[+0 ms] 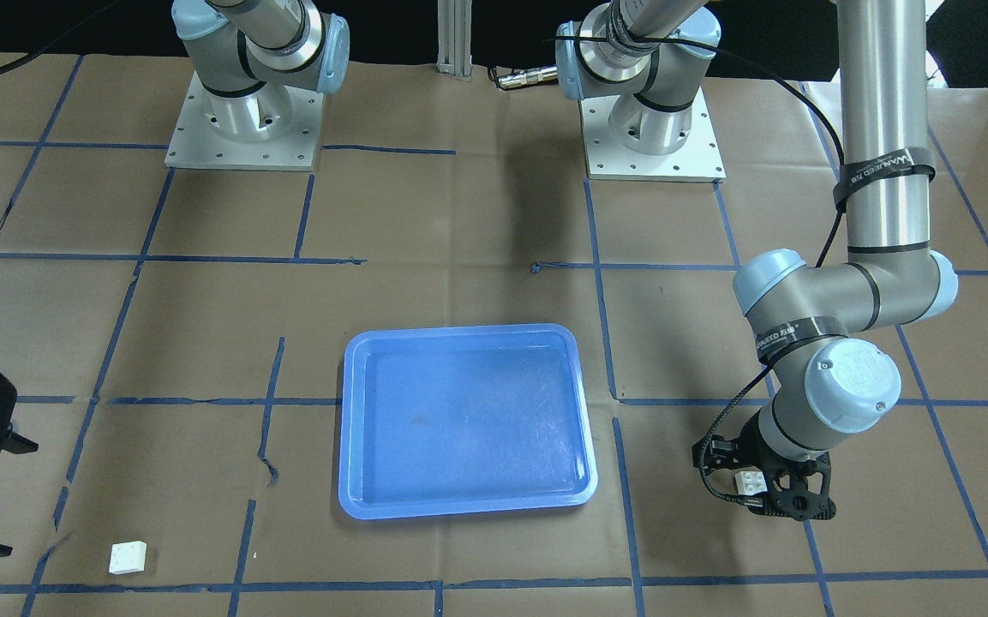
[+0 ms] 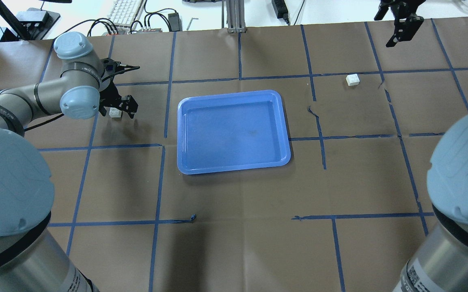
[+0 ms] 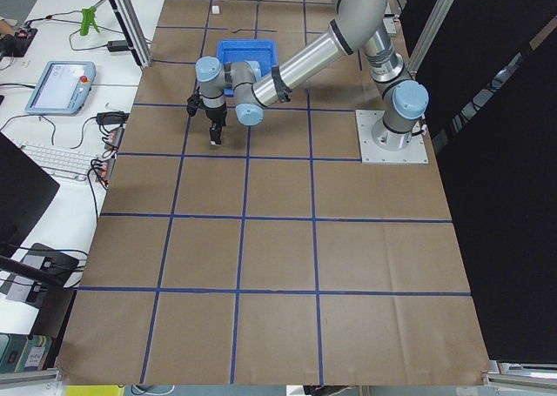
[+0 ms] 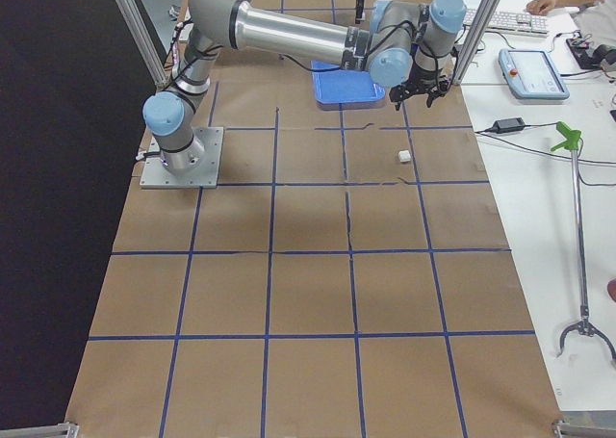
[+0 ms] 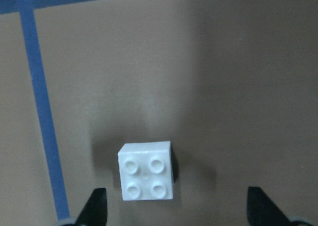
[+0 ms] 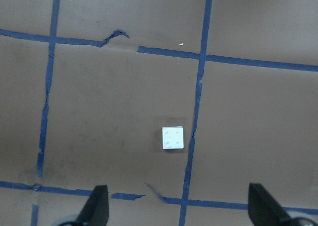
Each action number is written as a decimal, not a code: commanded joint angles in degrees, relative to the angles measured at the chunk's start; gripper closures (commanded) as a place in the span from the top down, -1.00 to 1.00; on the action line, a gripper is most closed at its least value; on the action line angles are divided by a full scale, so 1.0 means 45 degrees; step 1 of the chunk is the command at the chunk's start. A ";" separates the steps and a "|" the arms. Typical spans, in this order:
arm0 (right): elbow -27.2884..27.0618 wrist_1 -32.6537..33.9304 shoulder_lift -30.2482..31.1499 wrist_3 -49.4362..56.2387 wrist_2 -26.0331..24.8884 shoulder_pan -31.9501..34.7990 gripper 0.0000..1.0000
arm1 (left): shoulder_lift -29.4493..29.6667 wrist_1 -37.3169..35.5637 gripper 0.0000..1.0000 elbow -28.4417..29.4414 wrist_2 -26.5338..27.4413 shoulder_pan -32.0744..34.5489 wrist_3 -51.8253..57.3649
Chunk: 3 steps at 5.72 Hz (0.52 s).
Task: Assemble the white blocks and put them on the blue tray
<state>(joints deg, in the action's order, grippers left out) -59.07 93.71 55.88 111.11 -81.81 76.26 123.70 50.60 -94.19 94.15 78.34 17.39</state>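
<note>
Next, my right gripper closes on the lone white block away from my left gripper, holding it by its side [image 1: 127, 569] [image 6: 182, 138] that faces the nearby tape line and by the opposite side.
One white block [image 5: 146, 171] lies studs up on the brown paper, left of the blue tray [image 2: 234, 167]. My left gripper [image 5: 179, 206] is open and low over it, one finger on each side, not touching. It shows the same in the overhead view [image 2: 118, 108] and the front view [image 1: 768, 490]. The other white block [image 2: 352, 79] lies alone to the right of the tray [image 1: 468, 506]. My right gripper [image 6: 179, 208] is open and empty, high above this block [image 6: 173, 137] and beyond it [image 2: 398, 28]. The tray holds nothing.
Brown paper with a grid of blue tape lines covers the table. The two arm bases [image 1: 243, 120] stand at the robot's edge. A keyboard and cables [image 2: 126, 12] lie beyond the far table edge.
</note>
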 commanded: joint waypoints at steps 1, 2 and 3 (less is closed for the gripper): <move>0.0704 -0.0219 -0.1454 0.1084 0.2192 -0.0828 0.99 | 0.0011 -0.0033 0.81 0.0188 -0.0042 -0.0219 0.0062; 0.0704 -0.0259 -0.2117 0.1535 0.3306 -0.1162 0.99 | 0.0011 -0.0034 0.80 0.0189 -0.0042 -0.0279 0.0062; 0.0665 -0.0259 -0.2704 0.2332 0.4110 -0.1417 0.99 | 0.0030 -0.0053 0.80 0.0189 -0.0062 -0.0280 0.0062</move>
<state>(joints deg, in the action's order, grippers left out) -56.01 92.63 46.38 118.55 -67.27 71.15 123.77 50.42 -93.38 93.93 77.20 17.65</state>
